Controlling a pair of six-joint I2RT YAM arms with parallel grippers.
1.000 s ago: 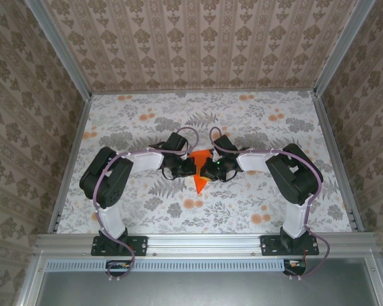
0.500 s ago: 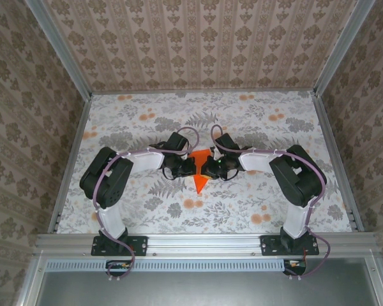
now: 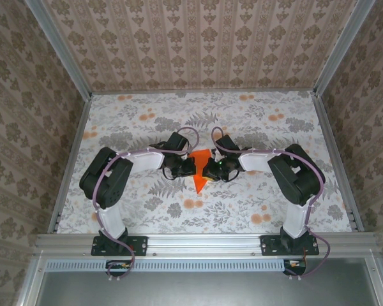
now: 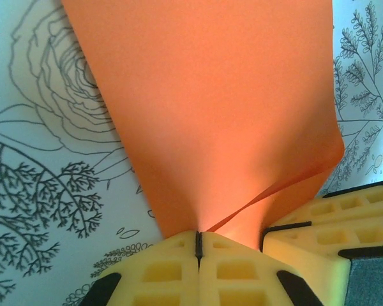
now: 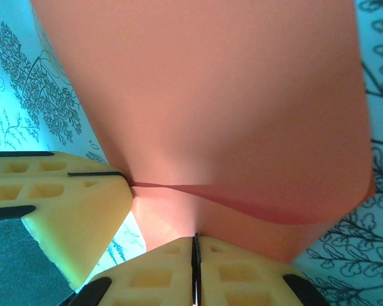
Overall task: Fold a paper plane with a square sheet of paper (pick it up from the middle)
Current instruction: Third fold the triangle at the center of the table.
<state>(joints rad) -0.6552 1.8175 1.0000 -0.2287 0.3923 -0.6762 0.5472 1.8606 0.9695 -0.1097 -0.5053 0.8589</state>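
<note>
The left gripper is pinching the paper's raised fold far from the paper's tip, so it should open and pinch closer to the paper's tip [image 3: 199, 188] while the right gripper stays in place.
The square sheet of paper [image 3: 200, 181] is vivid orange and folded into a pointed wedge, its tip toward the near edge of the table. My left gripper [image 3: 190, 167] is shut on its left side and my right gripper [image 3: 209, 169] is shut on its right side, the two almost touching. In the left wrist view the paper [image 4: 210, 108] fans out from my pinched left gripper [image 4: 198, 237], with the right gripper's yellow fingers [image 4: 319, 223] beside it. In the right wrist view the paper [image 5: 210, 95] rises from my closed right gripper [image 5: 196, 241], and a raised fold runs across to the left gripper's fingers [image 5: 64, 197].
The flowered tablecloth [image 3: 255, 127] covers the table inside patterned walls with metal rails [image 3: 332, 153]. Both arms bend inward and meet at the table's middle. Open cloth lies all around the paper.
The right arm has shifted slightly toward the right. Both grippers stay shut on the paper, which has hardly moved.
</note>
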